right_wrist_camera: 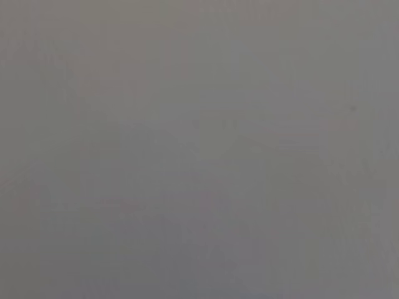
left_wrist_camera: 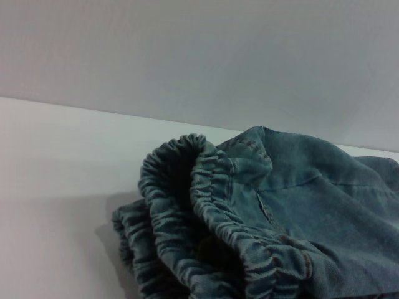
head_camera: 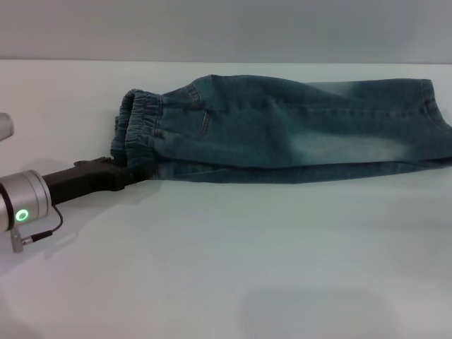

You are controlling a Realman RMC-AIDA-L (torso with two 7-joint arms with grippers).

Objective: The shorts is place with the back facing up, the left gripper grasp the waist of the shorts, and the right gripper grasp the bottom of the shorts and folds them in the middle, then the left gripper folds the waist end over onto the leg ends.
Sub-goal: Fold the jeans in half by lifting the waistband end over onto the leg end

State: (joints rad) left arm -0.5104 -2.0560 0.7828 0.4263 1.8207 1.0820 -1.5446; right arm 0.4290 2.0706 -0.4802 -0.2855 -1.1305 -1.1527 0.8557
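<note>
Next, I back off with my left gripper, as its fingers reach past the gathered elastic at the waist's near corner, and grip the elastic itself [head_camera: 134, 151] before I lift the waist.
The shorts [head_camera: 296, 127] lie folded lengthwise across the white table, faded blue denim with pale patches. The waist of the shorts [head_camera: 138, 131] is the crinkled elastic end on the left. The leg ends [head_camera: 434, 120], the bottom of the shorts, reach the right edge of the head view. My left gripper [head_camera: 131, 175] is at the near corner of the waist, its tip against the fabric and partly hidden by it. The left wrist view shows the gathered waistband [left_wrist_camera: 206, 212] close up. The right gripper is out of view.
The white table [head_camera: 226, 268] stretches wide in front of the shorts. A grey wall [head_camera: 226, 28] rises behind the table's far edge. The right wrist view shows only a plain grey surface.
</note>
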